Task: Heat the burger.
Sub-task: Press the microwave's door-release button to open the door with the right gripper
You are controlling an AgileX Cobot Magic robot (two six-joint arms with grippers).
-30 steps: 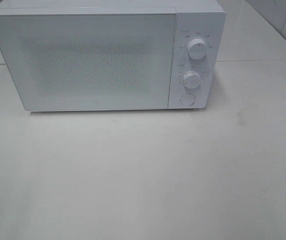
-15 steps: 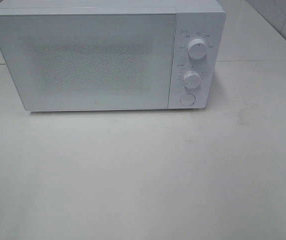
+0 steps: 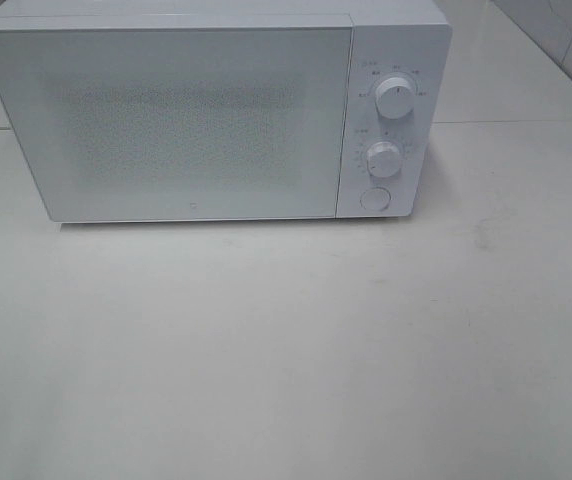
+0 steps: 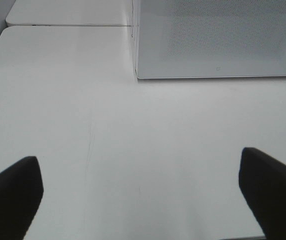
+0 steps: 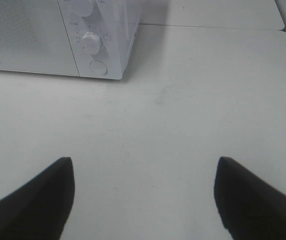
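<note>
The round button (image 3: pixel 375 199) (image 5: pixel 98 67) of the white microwave is the next place for my right gripper to go and close, ready to press it.
The burger is not in any view. A white microwave (image 3: pixel 206 110) stands at the back of the white table (image 3: pixel 286 350) with its door shut; it also shows in the left wrist view as a white microwave (image 4: pixel 218 40) and in the right wrist view as a white microwave (image 5: pixel 58 35). My left gripper (image 4: pixel 140 187) hangs open over bare table in front of the door, nothing between its dark fingers (image 4: pixel 13 192). My right gripper (image 5: pixel 143 192) is open and empty too, in front of the control panel side. Neither gripper appears in the exterior high view.
The microwave's panel carries two round knobs, an upper knob (image 3: pixel 394 100) and a lower knob (image 3: pixel 383 159), above a round button (image 3: pixel 373 198). A table seam (image 4: pixel 68 25) runs behind the microwave's left side. A tiled wall (image 3: pixel 566 40) rises at the far right.
</note>
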